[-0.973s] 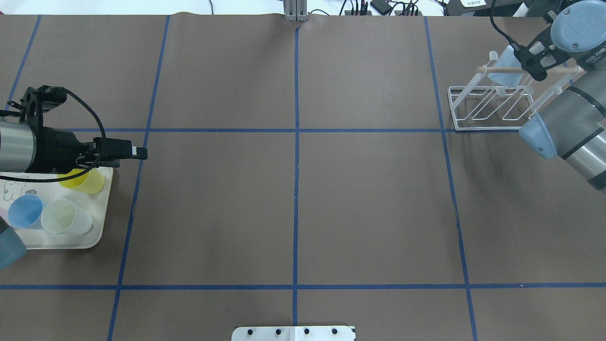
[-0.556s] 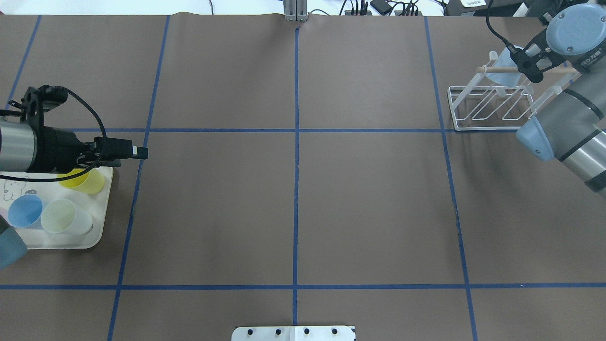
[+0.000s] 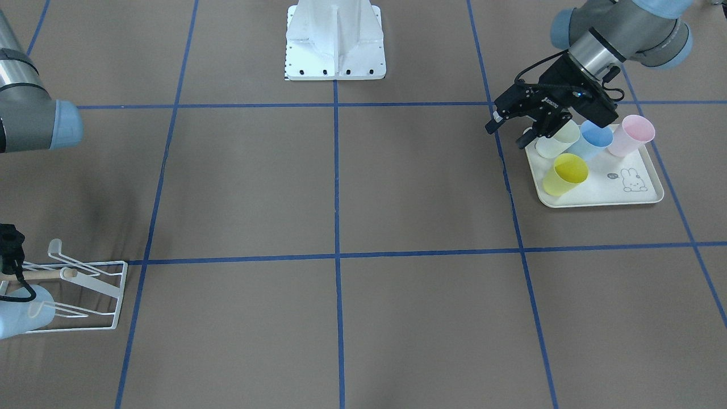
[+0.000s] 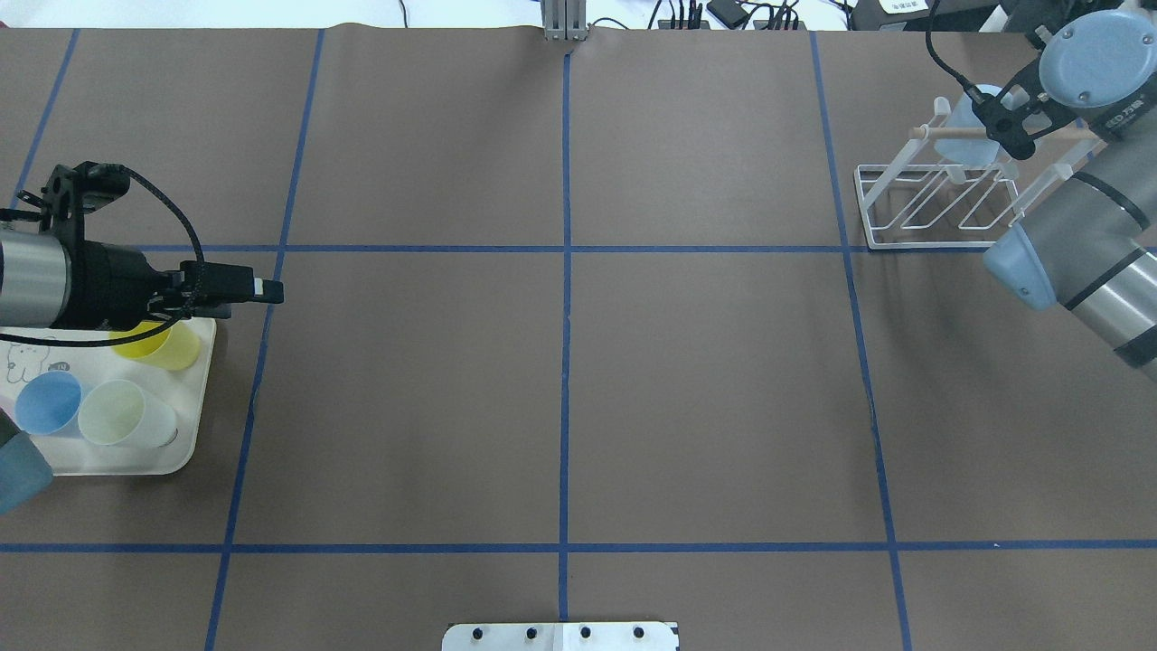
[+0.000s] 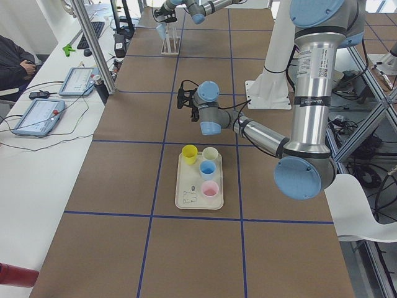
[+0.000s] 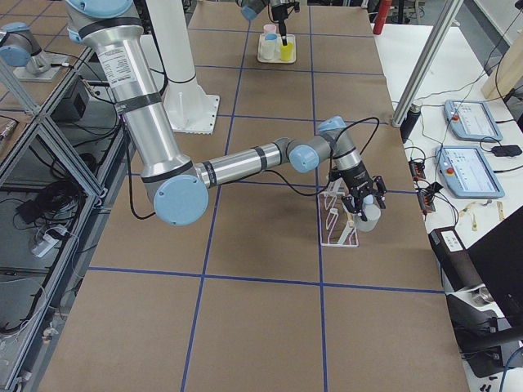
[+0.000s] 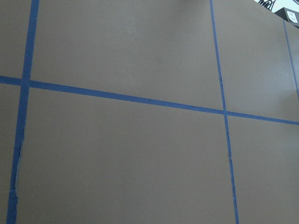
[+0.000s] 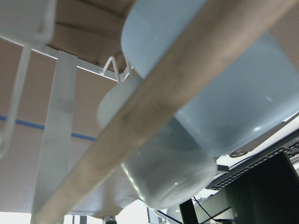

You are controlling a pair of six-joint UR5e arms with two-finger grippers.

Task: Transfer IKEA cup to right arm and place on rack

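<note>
The robot's left gripper needs to next close on the rim of the yellow cup (image 3: 586,171), on the side that faces the rabbit print on the tray.
A pale blue IKEA cup (image 4: 960,145) lies tilted among the prongs of the white wire rack (image 4: 913,212), under its wooden dowel (image 4: 940,132), at the far right of the table. The right arm's gripper (image 6: 364,211) is right at the cup (image 6: 373,217), its fingers to either side. I cannot tell whether it still grips. The right wrist view is filled by the cup (image 8: 219,84) behind the dowel (image 8: 140,116). My left gripper (image 3: 505,135) hovers open, holding nothing, beside the tray's inner edge.
A cream rabbit-print tray (image 3: 625,196) holds yellow (image 3: 565,173), pale green (image 3: 556,140), blue (image 3: 593,139) and pink (image 3: 630,135) cups. The robot's white base plate (image 3: 335,51) sits mid-table. A side desk with tablets (image 5: 40,115) and a seated person (image 5: 12,62) lies beyond.
The right arm's wrist and elbow have shifted slightly towards the near edge and the table's middle at the rack. The cup has barely moved. The left arm has stayed still.
</note>
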